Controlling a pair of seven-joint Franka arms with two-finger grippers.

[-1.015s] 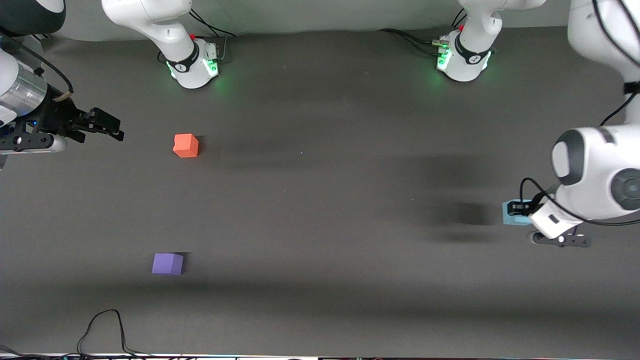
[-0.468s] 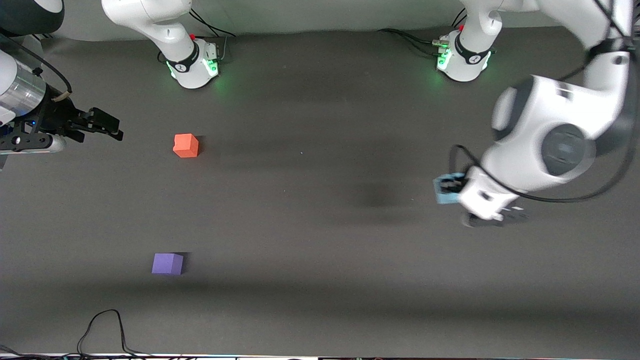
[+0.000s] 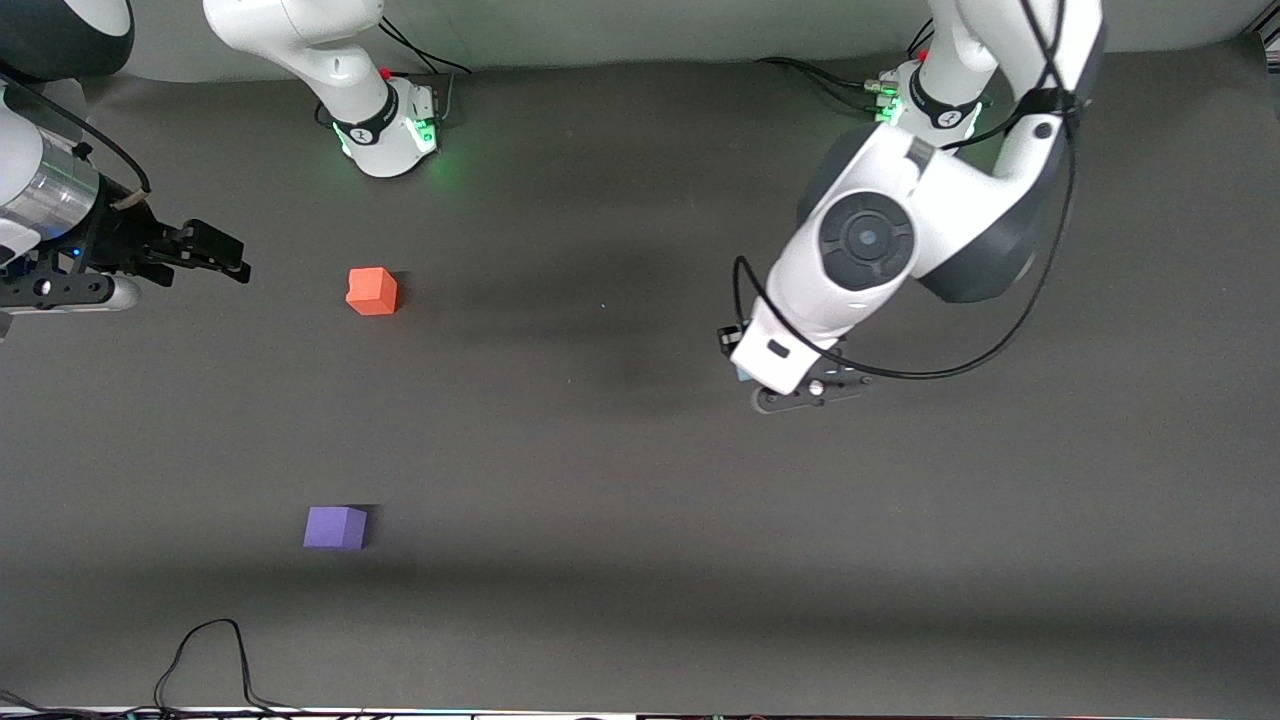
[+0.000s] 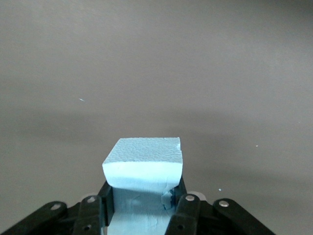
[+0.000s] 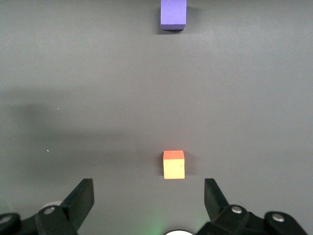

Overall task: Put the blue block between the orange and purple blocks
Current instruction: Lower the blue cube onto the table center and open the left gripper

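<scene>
Next, my left gripper lets go of the light blue block on the mat a short way point(image 3: 608, 352) toward the orange block.
My left gripper point(image 3: 738, 358) is shut on the light blue block point(image 4: 143, 166) and holds it up over the middle of the dark mat; in the front view the wrist hides nearly all of the block. The fingers point(image 4: 178, 198) press its two sides. The orange block point(image 3: 372, 291) sits toward the right arm's end. The purple block point(image 3: 335, 527) lies nearer the front camera than the orange one, a wide gap between them. My right gripper point(image 3: 222, 254) is open and empty, beside the orange block point(image 5: 174, 164), waiting. The purple block point(image 5: 173, 13) also shows in the right wrist view.
The two arm bases point(image 3: 385, 130) point(image 3: 930, 115) stand along the back edge of the mat. A black cable point(image 3: 205, 650) loops onto the mat at the edge nearest the front camera, near the purple block.
My left arm has swung from the left arm's end of the table toward the middle, carrying the blue block. The right gripper, orange block and purple block have stayed put.
</scene>
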